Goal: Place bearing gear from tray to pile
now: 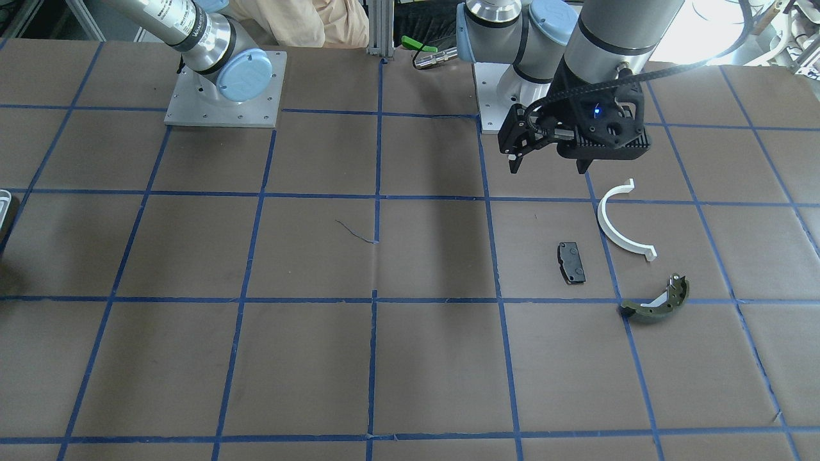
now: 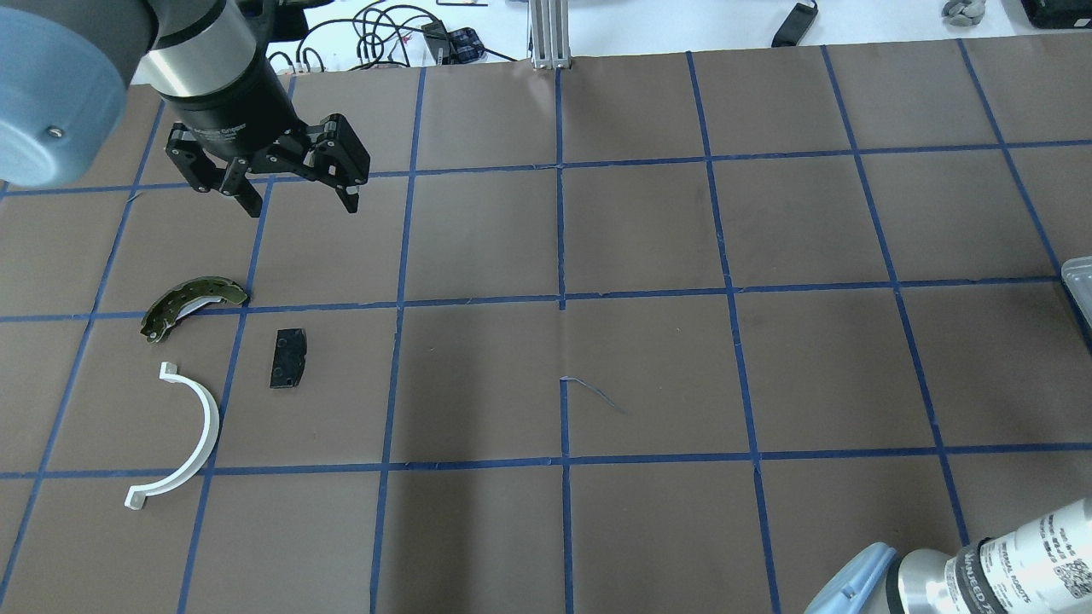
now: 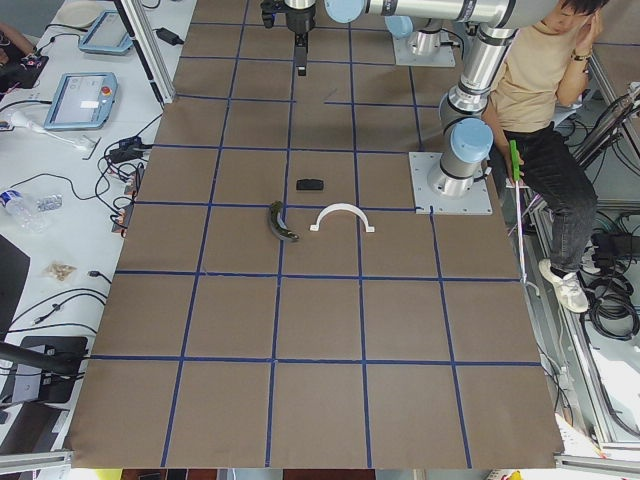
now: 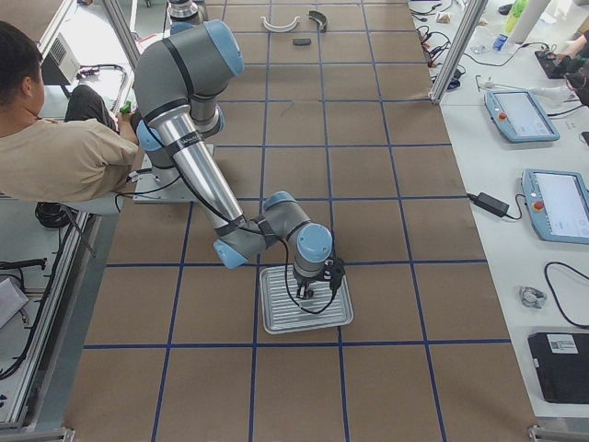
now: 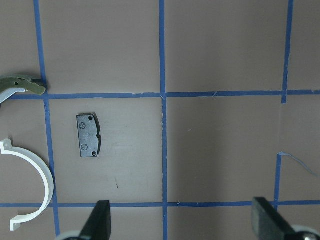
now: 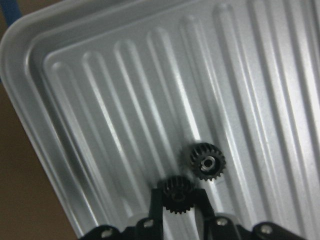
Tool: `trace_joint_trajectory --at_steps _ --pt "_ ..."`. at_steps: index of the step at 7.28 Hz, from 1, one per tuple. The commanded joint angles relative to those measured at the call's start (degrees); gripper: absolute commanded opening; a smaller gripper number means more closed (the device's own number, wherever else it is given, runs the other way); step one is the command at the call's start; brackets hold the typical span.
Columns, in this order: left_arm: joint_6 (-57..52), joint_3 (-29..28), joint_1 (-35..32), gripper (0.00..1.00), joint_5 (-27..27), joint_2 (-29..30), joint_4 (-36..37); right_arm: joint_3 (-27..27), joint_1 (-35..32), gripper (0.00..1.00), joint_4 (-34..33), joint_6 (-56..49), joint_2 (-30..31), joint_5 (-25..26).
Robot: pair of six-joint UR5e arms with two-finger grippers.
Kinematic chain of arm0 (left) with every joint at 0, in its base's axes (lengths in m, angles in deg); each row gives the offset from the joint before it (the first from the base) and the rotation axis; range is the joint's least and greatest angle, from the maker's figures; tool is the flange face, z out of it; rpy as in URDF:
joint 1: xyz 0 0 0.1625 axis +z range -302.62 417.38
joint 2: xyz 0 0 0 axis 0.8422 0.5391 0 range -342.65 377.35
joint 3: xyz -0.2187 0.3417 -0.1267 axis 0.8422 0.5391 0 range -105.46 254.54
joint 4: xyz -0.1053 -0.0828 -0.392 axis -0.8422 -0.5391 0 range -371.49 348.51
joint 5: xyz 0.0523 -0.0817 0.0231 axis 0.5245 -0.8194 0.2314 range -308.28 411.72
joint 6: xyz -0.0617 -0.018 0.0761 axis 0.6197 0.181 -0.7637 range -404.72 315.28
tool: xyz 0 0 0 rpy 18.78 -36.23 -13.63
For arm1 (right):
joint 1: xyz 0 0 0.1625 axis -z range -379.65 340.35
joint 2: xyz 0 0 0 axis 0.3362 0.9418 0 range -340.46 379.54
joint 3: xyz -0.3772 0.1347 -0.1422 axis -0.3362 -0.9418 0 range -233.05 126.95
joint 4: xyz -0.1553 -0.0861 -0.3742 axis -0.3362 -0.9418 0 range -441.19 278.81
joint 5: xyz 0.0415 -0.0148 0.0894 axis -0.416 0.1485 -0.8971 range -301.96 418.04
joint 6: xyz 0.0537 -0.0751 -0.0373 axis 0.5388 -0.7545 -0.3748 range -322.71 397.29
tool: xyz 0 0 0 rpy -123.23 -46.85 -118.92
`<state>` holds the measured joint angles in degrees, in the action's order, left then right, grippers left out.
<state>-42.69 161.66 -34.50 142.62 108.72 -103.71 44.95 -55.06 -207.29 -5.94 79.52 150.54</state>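
My right gripper needs to release the bearing gear beside the gap in the blue tape point(image 1: 409, 250), toward the black pad.
The pale grey ribbed tray point(image 6: 125, 100) lies at the table's end in the exterior right view point(image 4: 281, 311). My right gripper point(image 6: 177, 196) is low over it, shut on a small black toothed bearing gear point(image 6: 175, 189). A second black gear point(image 6: 207, 161) lies on the tray just beyond. The pile is a black pad point(image 2: 288, 358), a white half-ring point(image 2: 194, 439) and an olive brake shoe point(image 2: 192, 300). My left gripper point(image 2: 299, 200) hangs open and empty above the table just beyond the pile.
Brown paper with a blue tape grid covers the table point(image 2: 648, 375). A sliver of the tray shows at the overhead view's right edge point(image 2: 1078, 290). An operator point(image 4: 55, 147) sits beside the robot's base. Pendants and cables lie on the side bench point(image 4: 552, 198).
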Motion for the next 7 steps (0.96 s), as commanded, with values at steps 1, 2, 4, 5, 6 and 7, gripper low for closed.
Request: trace_joint_trajectory --at_steps 1,2,4,5,6,7 --pt "-0.19 -1.15 0.03 1.0 0.68 -0.06 -3.19 0.7 0.0 0.17 0.06 -1.05 1.1 0.92" --pt "-0.1 -1.07 0.12 1.0 0.51 -0.4 -3.4 0.79 -0.09 0.17 0.06 -1.06 1.97 1.18" --pt "-0.97 -1.25 0.03 1.0 1.99 -1.01 -5.75 2.97 -2.1 0.12 6.61 -0.1 9.67 0.32" --pt "-0.98 -1.16 0.03 1.0 1.83 -0.58 -6.73 5.34 -6.2 0.11 8.22 3.65 14.33 0.48" --pt "-1.24 -1.33 0.03 1.0 0.87 0.29 -6.04 8.49 -11.46 0.11 8.49 9.78 19.16 0.66" --pt "-3.07 -1.51 0.03 1.0 1.03 0.21 -6.03 11.74 -17.08 0.11 8.41 14.36 23.21 0.31"
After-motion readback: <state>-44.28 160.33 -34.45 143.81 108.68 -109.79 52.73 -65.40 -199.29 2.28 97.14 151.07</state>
